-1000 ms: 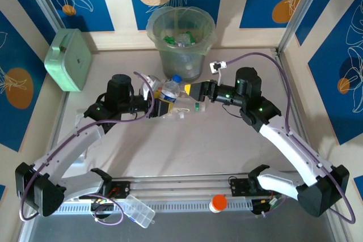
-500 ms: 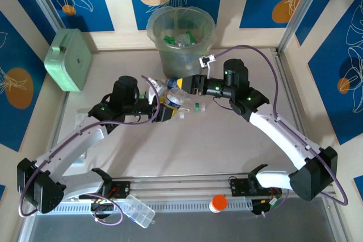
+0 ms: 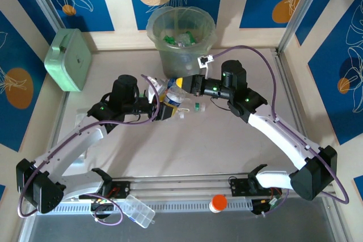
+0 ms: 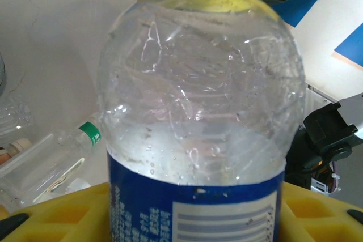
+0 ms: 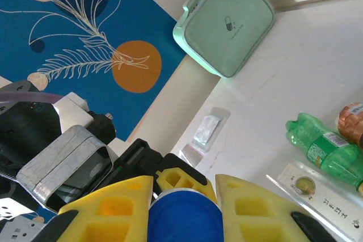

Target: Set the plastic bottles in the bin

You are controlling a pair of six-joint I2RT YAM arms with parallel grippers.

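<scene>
Next, I let go of the blue-capped bottle, now held up in front of the bin [image 3: 176, 29], with my right gripper above the bin's back right rim, so it should drop in just behind the green bottles.
A clear plastic bottle [image 3: 172, 96] with a blue label and blue cap is held up between both arms, just in front of the bin [image 3: 152, 26]. My left gripper [image 3: 164, 109] is shut on its labelled body [image 4: 198, 100], with yellow pads [image 4: 51, 213] on either side. My right gripper [image 5: 184, 208] is shut on the blue cap [image 5: 184, 222], yellow pads [image 5: 108, 213] pressing on both sides. The bin holds several bottles. A clear green-capped bottle [image 4: 51, 162] and a green bottle [image 5: 320, 145] lie on the table.
A mint green square box [image 3: 69, 59] leans at the far left wall. An orange-capped jar [image 3: 218, 202] and a clear plastic case [image 3: 139, 211] sit by the arm bases. The clear bottle's green cap [image 3: 196, 106] lies right of the held bottle.
My right arm swung left to the bottle's cap and its jaws closed on it. The left arm, still holding the bottle, shifted slightly right.
</scene>
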